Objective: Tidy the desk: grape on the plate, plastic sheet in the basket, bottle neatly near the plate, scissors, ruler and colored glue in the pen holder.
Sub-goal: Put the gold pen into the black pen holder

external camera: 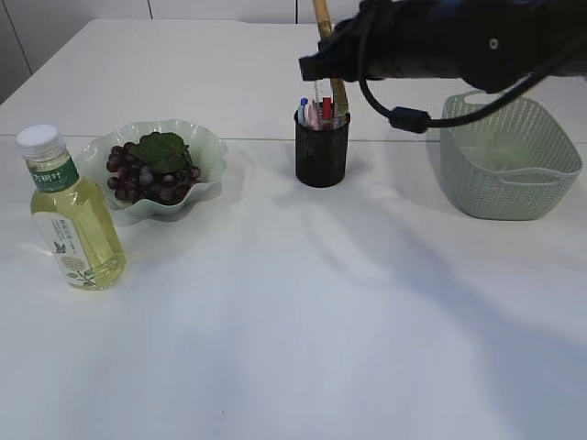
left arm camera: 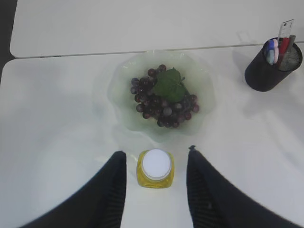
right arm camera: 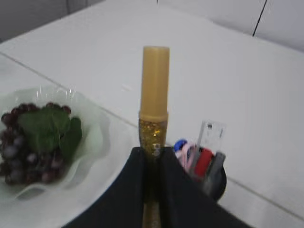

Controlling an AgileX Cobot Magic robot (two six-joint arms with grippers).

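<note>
My right gripper is to let go of the gold glitter glue inside the black pen holder (external camera: 316,112) (right arm camera: 193,165), in front of the pink handle.
The grapes (external camera: 151,174) with a green leaf lie on the pale green plate (external camera: 206,147). The bottle (external camera: 71,213) of yellow drink stands upright left of the plate, by its front edge. My left gripper (left arm camera: 156,154) is open above the bottle (left arm camera: 155,167), fingers apart on either side of its white cap. My right gripper (right arm camera: 152,153) is shut on the gold glitter glue (right arm camera: 154,102), held upright above the black pen holder (external camera: 322,151). The holder (right arm camera: 214,178) holds pens and a clear ruler (right arm camera: 211,134). The plastic sheet is not visible.
A grey-green woven basket (external camera: 507,160) stands at the right of the table. A seam between two white tabletops runs behind the plate and holder.
</note>
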